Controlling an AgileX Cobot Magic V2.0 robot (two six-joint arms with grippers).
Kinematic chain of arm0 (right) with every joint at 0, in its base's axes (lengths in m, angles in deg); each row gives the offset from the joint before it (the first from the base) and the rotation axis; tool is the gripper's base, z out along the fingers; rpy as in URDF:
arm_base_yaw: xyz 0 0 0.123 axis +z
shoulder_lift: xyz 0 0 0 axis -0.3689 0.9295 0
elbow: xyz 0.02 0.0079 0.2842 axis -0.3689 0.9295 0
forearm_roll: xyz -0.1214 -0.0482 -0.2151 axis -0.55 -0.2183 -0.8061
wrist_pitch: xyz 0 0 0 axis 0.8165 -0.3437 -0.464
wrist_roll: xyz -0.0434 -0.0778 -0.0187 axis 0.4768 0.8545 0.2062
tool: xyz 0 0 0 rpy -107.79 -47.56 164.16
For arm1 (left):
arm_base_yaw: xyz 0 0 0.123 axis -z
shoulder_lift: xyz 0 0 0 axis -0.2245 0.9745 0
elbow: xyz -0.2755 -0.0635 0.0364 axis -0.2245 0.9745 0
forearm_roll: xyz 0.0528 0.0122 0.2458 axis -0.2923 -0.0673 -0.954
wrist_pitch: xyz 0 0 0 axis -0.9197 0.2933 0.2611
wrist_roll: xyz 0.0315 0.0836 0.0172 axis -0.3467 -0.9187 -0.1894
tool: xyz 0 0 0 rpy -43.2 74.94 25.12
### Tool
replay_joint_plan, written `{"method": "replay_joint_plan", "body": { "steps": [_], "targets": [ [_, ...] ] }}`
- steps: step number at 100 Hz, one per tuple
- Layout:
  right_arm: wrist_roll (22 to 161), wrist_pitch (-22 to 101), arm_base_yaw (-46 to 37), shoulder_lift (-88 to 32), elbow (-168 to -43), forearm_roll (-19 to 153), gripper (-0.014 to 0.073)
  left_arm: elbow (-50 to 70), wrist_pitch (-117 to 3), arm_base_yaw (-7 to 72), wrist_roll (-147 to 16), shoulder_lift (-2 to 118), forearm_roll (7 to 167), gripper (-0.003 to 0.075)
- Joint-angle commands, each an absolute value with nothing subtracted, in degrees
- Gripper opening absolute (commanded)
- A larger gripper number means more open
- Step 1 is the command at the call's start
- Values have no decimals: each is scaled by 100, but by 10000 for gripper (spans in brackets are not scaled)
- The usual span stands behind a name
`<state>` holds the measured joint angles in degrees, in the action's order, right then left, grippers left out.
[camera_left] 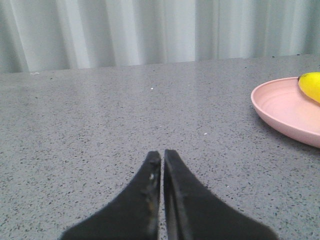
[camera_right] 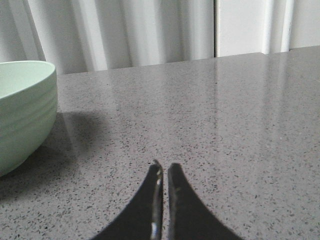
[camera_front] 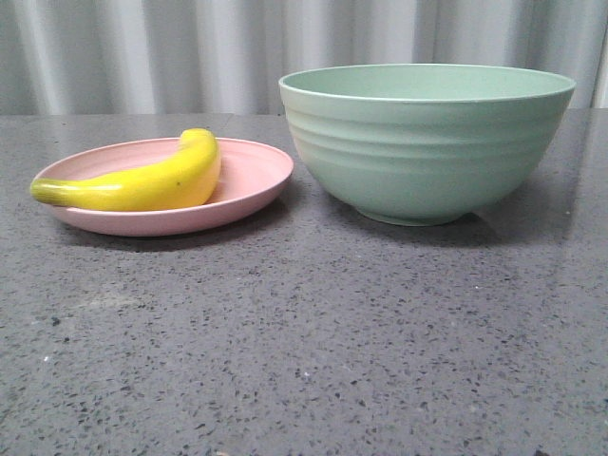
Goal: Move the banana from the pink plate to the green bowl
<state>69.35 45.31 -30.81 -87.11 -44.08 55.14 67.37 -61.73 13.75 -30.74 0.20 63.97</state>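
Observation:
The yellow banana is on the pink plate. My left gripper goes to it next and closes around the banana's middle (camera_front: 171, 181), between its two ends.
The yellow banana (camera_front: 152, 180) lies on the pink plate (camera_front: 252, 176) at the left of the front view. The green bowl (camera_front: 427, 142) stands just right of the plate, apart from it. Neither gripper shows in the front view. In the left wrist view my left gripper (camera_left: 162, 154) is shut and empty, low over the table, with the plate's rim (camera_left: 280, 112) and the banana's end (camera_left: 311, 85) off to one side. In the right wrist view my right gripper (camera_right: 164, 166) is shut and empty, with the bowl's side (camera_right: 22, 110) at the frame's edge.
The grey speckled tabletop (camera_front: 304, 342) runs from the front edge to a pale pleated curtain (camera_front: 142, 47) behind the plate and bowl.

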Motion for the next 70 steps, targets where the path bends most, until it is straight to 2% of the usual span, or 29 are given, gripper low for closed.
{"method": "replay_joint_plan", "body": {
  "steps": [1,31,70],
  "targets": [
    [6935,4949,-3107,-8813,-4282,5526,-62,6780,-6675,1364,-3065,-79,6443,-20],
    [6935,4647,-3096,-8597,-4751,5574,-62,6315,-6835,1364,-3065,89,6614,-20],
    [6935,3636,-3088,-6921,-6156,5574,-61,4967,-6888,1364,-3065,1614,6614,-20]
  ]
}}
